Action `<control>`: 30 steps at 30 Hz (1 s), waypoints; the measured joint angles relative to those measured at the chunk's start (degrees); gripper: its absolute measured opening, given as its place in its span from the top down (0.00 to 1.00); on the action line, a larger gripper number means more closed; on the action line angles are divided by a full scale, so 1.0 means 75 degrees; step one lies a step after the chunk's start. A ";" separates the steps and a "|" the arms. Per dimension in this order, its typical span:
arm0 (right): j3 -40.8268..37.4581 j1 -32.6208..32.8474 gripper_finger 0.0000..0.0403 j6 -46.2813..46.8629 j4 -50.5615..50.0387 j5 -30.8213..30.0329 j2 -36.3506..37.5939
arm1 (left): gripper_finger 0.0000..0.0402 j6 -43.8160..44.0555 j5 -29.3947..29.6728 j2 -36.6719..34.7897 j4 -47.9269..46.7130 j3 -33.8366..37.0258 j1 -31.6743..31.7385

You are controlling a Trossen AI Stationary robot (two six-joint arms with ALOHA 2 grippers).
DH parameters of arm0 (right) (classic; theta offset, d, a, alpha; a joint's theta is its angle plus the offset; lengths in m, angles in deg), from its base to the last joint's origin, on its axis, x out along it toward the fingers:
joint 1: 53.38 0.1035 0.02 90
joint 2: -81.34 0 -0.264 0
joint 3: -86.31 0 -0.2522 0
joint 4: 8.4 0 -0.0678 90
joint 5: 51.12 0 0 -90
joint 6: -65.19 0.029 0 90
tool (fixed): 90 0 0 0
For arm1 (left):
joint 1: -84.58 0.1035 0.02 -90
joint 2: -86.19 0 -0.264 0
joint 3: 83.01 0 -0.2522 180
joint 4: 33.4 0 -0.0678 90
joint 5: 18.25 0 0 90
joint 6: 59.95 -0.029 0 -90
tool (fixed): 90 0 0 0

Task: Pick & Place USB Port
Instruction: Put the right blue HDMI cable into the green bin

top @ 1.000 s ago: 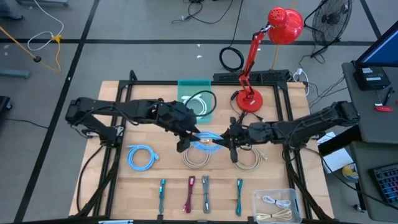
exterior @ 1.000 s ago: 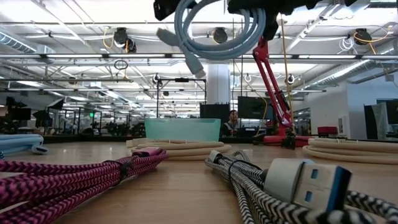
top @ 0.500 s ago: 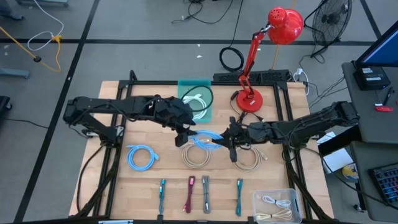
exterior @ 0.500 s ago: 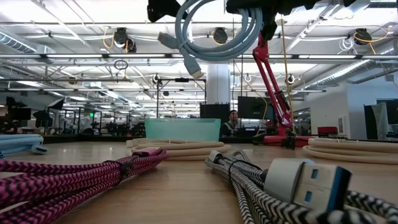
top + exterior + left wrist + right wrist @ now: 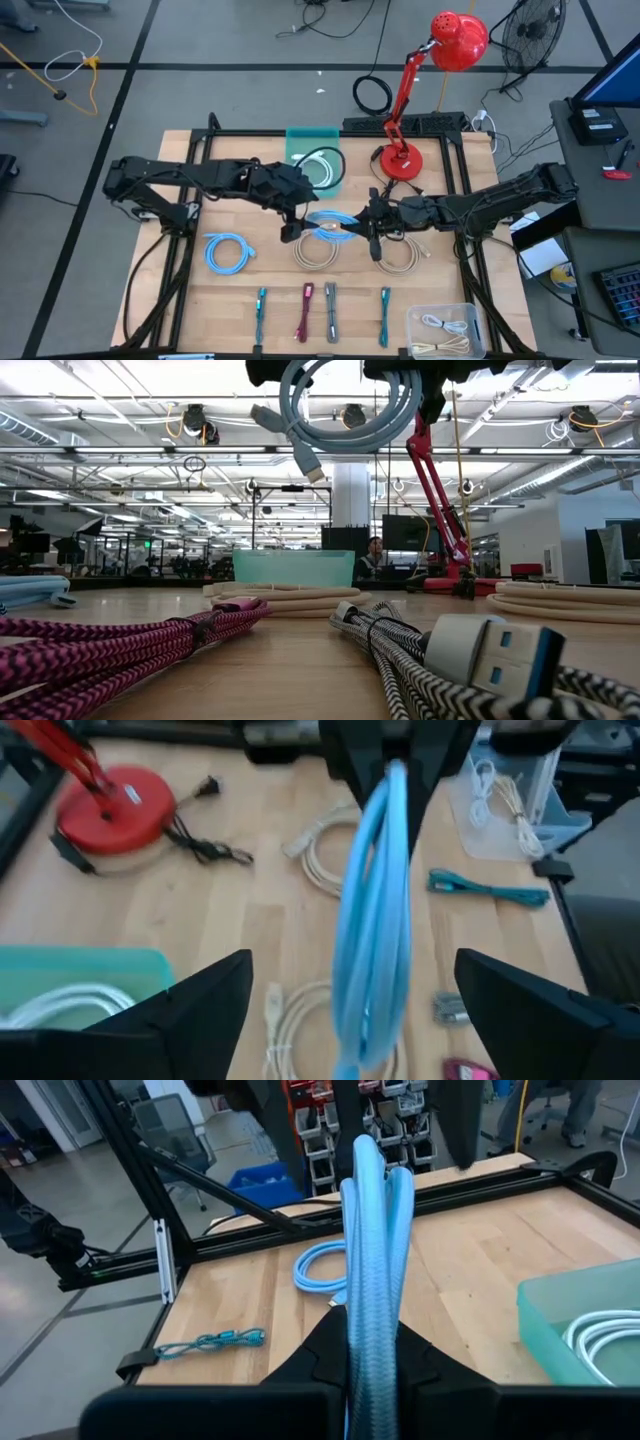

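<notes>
The light blue coil is on edge in my right gripper, so my left gripper needs to take its free side (image 5: 289,392) and turn it flat before my right gripper regrips.
A light blue coiled USB cable (image 5: 330,224) is held in the air over the middle of the table. The low view shows it as a ring (image 5: 345,415) near the top, with its two plug ends (image 5: 290,435) sticking out. My right gripper (image 5: 366,230) is shut on the coil from the table's right side. My left gripper (image 5: 293,224) is wide open just left of the coil. In the left wrist view (image 5: 350,960) its fingers stand on either side of the coil (image 5: 375,920) without touching it. My right gripper (image 5: 370,1345) pinches several turns of the coil together between its two fingers, on the side of the ring nearest that arm (image 5: 368,1305). The fingers come in level from the table's right. The coil is lifted clear of the table and stands on edge, reaching toward the left gripper.
A teal bin (image 5: 300,140) with a white cable stands at the far side, beside a red lamp (image 5: 400,160). Two beige coils (image 5: 318,252) (image 5: 398,255) and a blue coil (image 5: 228,250) lie below the grippers. Several bundled cables (image 5: 305,312) and a clear box (image 5: 445,330) line the near edge.
The left gripper has opened wider, staying just left of the coil. The coil has swayed slightly in the right gripper's hold.
</notes>
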 joint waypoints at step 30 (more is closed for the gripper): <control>0.0012 0.0253 0.86 0.0082 0.0251 0.1129 0.0000 | 0.92 0.2923 -0.2908 0.0578 0.0044 -0.0002 0.0244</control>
